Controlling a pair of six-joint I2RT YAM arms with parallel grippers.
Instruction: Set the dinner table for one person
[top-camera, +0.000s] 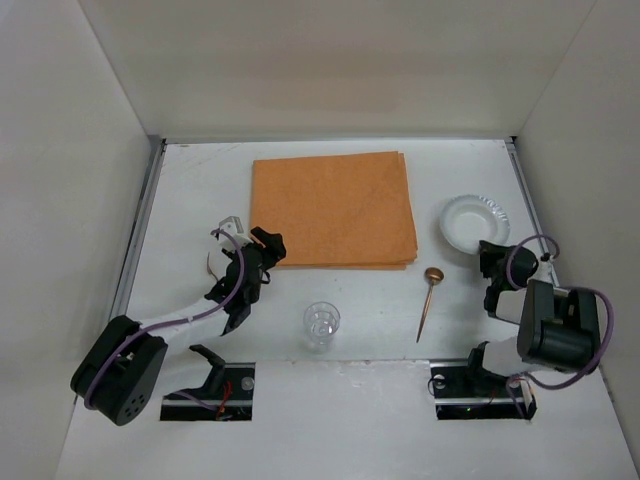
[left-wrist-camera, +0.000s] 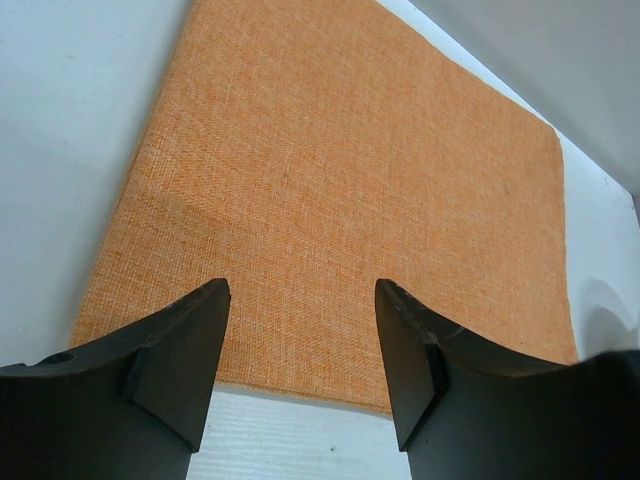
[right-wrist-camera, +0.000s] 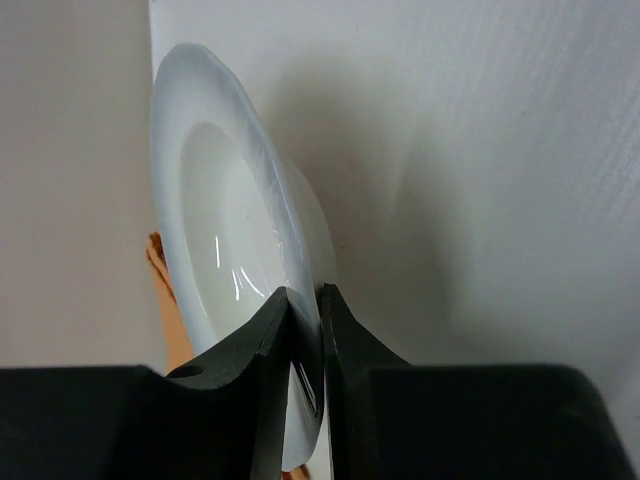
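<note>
The white plate will go down on the middle of the orange cloth mat (top-camera: 330, 204) from my right gripper.
The white dinner table (top-camera: 200, 190) holds an orange cloth mat (top-camera: 334, 208) at its middle back. A white plate (top-camera: 474, 222) lies to the right of the mat. My right gripper (top-camera: 490, 252) is shut on the plate's near rim; in the right wrist view its jaws (right-wrist-camera: 305, 310) pinch the rim of the plate (right-wrist-camera: 215, 210). My left gripper (top-camera: 262, 245) is open and empty at the mat's near left corner. In the left wrist view its fingers (left-wrist-camera: 302, 340) straddle the near edge of the mat (left-wrist-camera: 340, 170).
A clear glass (top-camera: 321, 323) stands near the front middle. A copper-coloured spoon (top-camera: 428, 300) lies in front of the mat's right corner, bowl end pointing away. Metal rails run along both table sides (top-camera: 140, 230). White walls enclose the table.
</note>
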